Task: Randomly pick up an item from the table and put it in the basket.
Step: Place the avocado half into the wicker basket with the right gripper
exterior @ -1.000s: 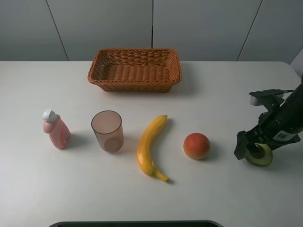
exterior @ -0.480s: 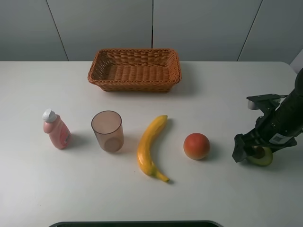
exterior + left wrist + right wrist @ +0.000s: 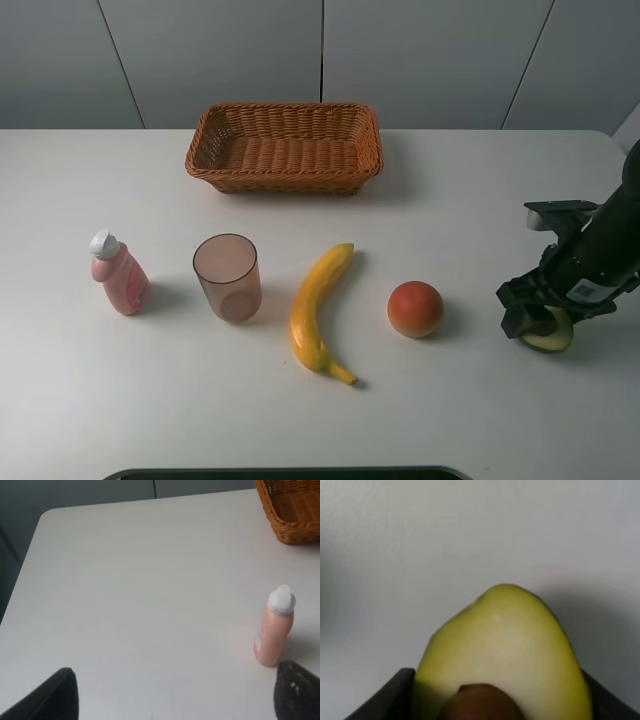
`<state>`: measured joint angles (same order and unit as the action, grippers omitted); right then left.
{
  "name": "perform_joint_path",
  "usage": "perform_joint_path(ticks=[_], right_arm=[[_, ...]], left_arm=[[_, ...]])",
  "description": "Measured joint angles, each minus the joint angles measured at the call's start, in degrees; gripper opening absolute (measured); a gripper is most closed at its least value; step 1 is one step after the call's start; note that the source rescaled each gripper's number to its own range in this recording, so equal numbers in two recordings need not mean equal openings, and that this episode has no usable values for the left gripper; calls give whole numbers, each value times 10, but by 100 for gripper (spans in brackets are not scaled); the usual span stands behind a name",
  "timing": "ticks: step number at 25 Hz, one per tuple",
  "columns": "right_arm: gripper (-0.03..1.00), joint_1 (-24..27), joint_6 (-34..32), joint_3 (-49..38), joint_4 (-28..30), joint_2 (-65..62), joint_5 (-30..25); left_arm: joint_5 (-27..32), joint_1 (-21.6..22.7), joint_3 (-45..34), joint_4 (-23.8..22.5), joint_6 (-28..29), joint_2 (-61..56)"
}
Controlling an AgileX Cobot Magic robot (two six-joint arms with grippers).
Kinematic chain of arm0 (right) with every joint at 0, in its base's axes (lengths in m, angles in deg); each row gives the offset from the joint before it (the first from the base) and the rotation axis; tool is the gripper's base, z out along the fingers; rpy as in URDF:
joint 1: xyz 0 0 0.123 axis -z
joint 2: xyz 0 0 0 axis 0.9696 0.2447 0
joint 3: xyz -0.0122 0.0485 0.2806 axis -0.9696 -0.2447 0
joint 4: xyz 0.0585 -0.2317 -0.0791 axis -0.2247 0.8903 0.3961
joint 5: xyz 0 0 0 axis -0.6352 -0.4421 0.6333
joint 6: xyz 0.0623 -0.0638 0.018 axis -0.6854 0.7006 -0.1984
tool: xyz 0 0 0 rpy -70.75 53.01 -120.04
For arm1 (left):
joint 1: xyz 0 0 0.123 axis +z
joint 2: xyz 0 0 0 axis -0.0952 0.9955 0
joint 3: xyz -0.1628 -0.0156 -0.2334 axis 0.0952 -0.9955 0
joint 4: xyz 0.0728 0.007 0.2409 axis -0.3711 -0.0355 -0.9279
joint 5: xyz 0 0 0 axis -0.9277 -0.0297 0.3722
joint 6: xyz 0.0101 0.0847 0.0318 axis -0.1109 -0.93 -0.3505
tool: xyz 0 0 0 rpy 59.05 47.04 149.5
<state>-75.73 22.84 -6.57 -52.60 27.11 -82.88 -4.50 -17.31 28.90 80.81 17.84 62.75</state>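
Observation:
Next, my right gripper releases the halved avocado in the wicker basket's end (image 3: 345, 145) that is nearest to the orange-red fruit. The avocado still lies on the white table.
The halved avocado (image 3: 552, 337) lies on the white table (image 3: 450, 200) at the far right, cut face up, pale flesh and brown pit filling the right wrist view (image 3: 505, 650). My right gripper (image 3: 532, 318) is down over it, with a finger pressed against each side, shut on it at table level. The brown wicker basket (image 3: 285, 183) stands empty at the back centre; its corner shows in the left wrist view (image 3: 292, 515). My left gripper (image 3: 175, 700) is open and empty above the table's left part, and is out of the exterior view.
In a row across the table stand a pink bottle (image 3: 118, 273), also in the left wrist view (image 3: 274, 628), a translucent cup (image 3: 228, 276), a yellow banana (image 3: 320, 310) and an orange-red round fruit (image 3: 415, 309) just left of the avocado.
My right gripper's fingers have drawn in around the avocado, from spread wide to pressed against it. The avocado and the other things have stayed in place.

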Motion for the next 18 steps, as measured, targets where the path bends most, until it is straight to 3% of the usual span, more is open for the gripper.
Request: perform_joint_path(ticks=[4, 8, 13, 18], right_arm=[[1, 0, -9, 63, -4, -33, -51], [1, -8, -9, 169, -22, -80, -69], [1, -67, 7, 323, -26, -94, -71], [1, -142, 10, 427, -37, -69, -32]], left_arm=[[0, 0, 0, 0, -2, 0], [0, 0, 0, 0, -2, 0], [0, 0, 0, 0, -2, 0], [0, 0, 0, 0, -2, 0]])
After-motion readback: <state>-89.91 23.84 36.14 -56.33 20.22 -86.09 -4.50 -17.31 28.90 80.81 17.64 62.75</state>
